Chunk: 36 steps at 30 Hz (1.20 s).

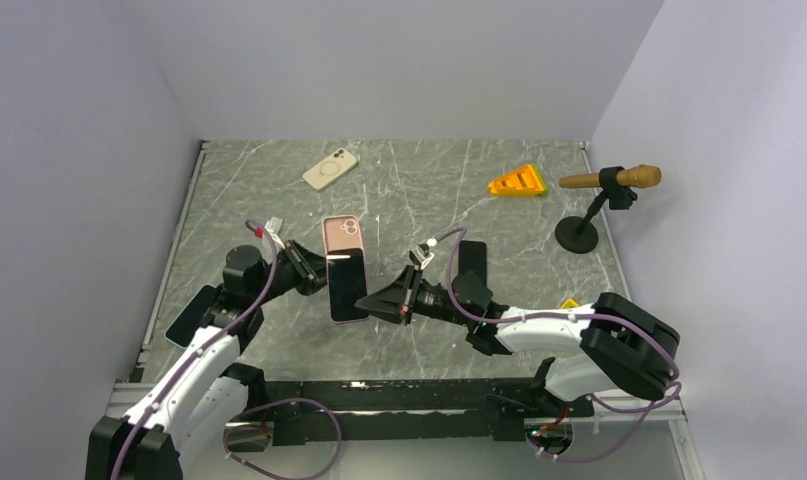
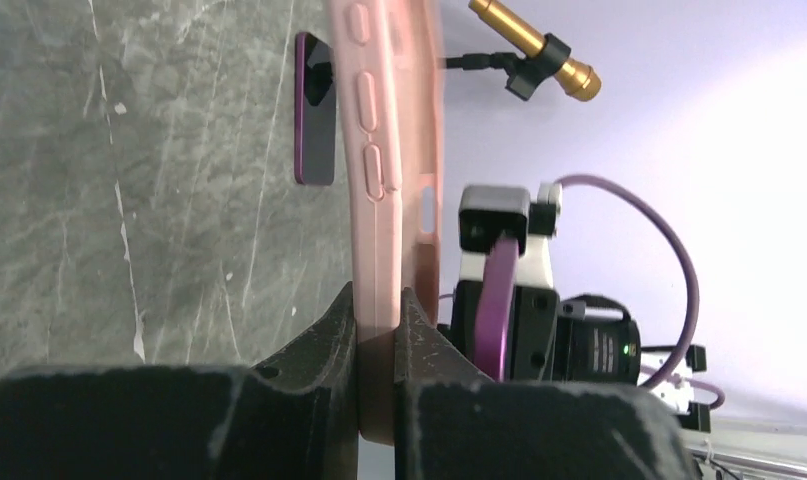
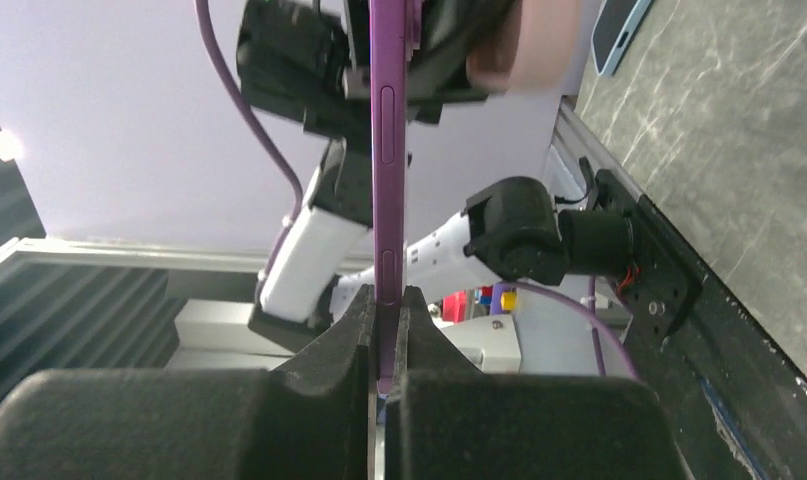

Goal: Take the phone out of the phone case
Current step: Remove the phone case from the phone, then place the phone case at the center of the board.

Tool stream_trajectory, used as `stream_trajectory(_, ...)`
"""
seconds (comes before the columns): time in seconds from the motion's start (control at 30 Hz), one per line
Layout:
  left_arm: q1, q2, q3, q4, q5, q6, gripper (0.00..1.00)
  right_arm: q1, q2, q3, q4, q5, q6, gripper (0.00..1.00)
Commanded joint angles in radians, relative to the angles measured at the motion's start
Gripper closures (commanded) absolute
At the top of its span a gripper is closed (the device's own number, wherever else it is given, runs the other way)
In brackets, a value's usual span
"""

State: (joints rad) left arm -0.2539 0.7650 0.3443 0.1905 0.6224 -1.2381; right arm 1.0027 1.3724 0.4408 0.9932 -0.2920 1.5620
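Note:
Next, I set the pink phone case against the near edge of the beige phone [image 1: 335, 191] with my left gripper.
The pink phone case [image 1: 341, 234] is held up above the table, and my left gripper [image 1: 317, 268] is shut on its edge. In the left wrist view the case's side wall [image 2: 379, 180] runs up from between the fingers of the left gripper [image 2: 377, 310]. The purple phone [image 1: 347, 287] with its dark screen hangs just below the case, its top end overlapping the case's lower end. My right gripper [image 1: 372, 303] is shut on the phone's right edge. In the right wrist view the thin purple phone edge [image 3: 387, 150] rises from the closed right gripper [image 3: 386, 300], with the pink case [image 3: 524, 45] beside it.
A beige phone [image 1: 330, 168] case lies at the back. A dark phone [image 1: 471, 262] lies right of centre, also visible as a dark slab [image 2: 314, 108]. An orange wedge [image 1: 517, 182] and a microphone on a stand [image 1: 611, 180] are at the back right. Another dark device [image 1: 186, 324] lies near the left edge.

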Motion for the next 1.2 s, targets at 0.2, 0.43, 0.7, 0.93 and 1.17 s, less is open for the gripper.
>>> stream_trajectory(0.2, 0.034, 0.110, 0.214, -0.145, -0.081, 0.196, 1.00, 0.015, -0.181, -0.134, 0.040, 0.038, -0.030, 1.00)
stream_trajectory(0.43, 0.038, 0.296, 0.486, -0.727, -0.232, 0.697, 1.00, -0.038, -0.448, -0.204, -0.258, 0.117, -0.099, 1.00)
stream_trajectory(0.7, 0.038, 0.593, 0.739, -0.993, -0.473, 0.990, 1.00, -0.149, -0.773, -0.058, -0.854, 0.204, -0.297, 1.00)
stream_trajectory(0.93, 0.028, 0.922, 1.118, -1.091, -0.532, 1.165, 1.00, -0.178, -0.808, 0.087, -1.097, 0.233, -0.409, 1.00)
stream_trajectory(1.17, -0.029, 1.185, 1.392, -1.120, -0.688, 1.383, 1.00, -0.180, -0.805, 0.147, -1.140, 0.228, -0.424, 1.00)
